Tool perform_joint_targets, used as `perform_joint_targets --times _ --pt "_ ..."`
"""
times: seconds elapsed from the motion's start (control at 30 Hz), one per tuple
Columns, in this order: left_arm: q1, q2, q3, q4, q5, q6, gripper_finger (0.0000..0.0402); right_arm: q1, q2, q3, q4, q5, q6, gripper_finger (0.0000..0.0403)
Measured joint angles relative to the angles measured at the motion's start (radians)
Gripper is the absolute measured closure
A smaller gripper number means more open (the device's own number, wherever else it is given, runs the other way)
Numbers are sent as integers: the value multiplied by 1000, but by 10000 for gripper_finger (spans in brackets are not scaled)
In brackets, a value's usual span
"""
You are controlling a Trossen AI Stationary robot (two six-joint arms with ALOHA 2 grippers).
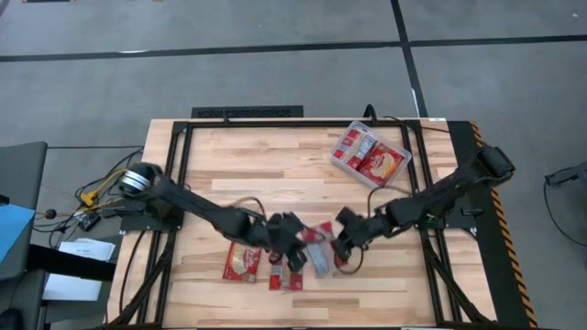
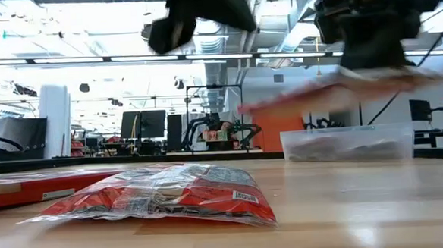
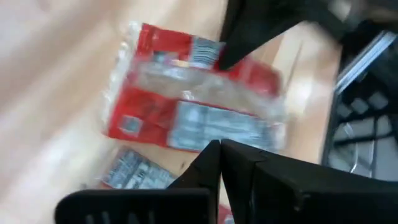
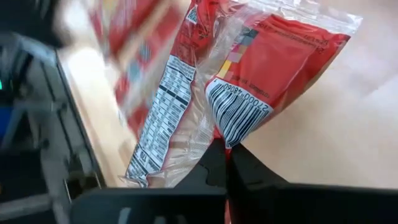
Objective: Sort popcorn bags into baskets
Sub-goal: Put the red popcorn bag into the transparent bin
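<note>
Next, my right gripper releases the red popcorn bag, now held above the table, in the clear basket, on the bag (image 1: 377, 162) closest to the black rail.
My right gripper (image 4: 227, 152) is shut on a red popcorn bag (image 4: 249, 68) and holds it above the table near the near edge (image 1: 319, 255). My left gripper (image 3: 221, 152) is shut and bare, raised just left of the right one (image 1: 295, 246); a red bag with light panels (image 3: 193, 106) lies flat on the table below it. More bags lie flat on the wood (image 1: 243, 261), (image 1: 284, 273), (image 2: 164, 195). The clear basket (image 1: 396, 176) stands at the far right and holds two or three bags. My right gripper pinches the bag between its two fingers at one edge, beside the barcode (image 4: 231, 127). The clear wrapping is creased there. The bag is lifted clear of the table and stretches out roughly level, slightly tilted (image 2: 341, 83).
The basket (image 2: 348, 144) stands behind and to the right of the held bag. One bag lies at the table's left near side (image 2: 27, 187). Black frame rails run along the table's sides (image 1: 174, 165), (image 1: 431, 257). Bare wood lies in the far left half (image 1: 257, 170).
</note>
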Motion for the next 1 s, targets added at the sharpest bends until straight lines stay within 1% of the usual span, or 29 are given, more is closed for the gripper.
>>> perform_joint_targets --times 0.1,0.2,0.27,0.37,0.47,0.57,0.63,0.77,0.87,1.0 --pt "12 -104 1 1 -70 4 401 -40 -124 0 -139 81 0 398" --pt "12 -201 2 -9 -180 27 401 -90 -263 0 -276 180 3 395" --pt "10 -254 3 -14 -250 51 401 -133 -356 0 -395 237 38 391" --pt "7 -313 3 -26 -327 94 401 -201 -475 0 -595 344 136 395" --pt "14 -355 3 -52 -366 146 401 -260 -556 0 -761 469 296 398" --pt "29 -377 2 -89 -365 192 401 -320 -603 -1 -879 548 430 392" --pt "44 -385 3 -108 -346 219 401 -365 -622 -2 -918 560 461 389" --pt "81 -388 3 -174 -279 256 401 -443 -623 -24 -954 553 512 395" --pt "112 -388 3 -200 -215 278 401 -494 -623 -73 -938 531 556 397" --pt "141 -388 3 -224 -154 314 401 -562 -624 -145 -890 458 541 387"
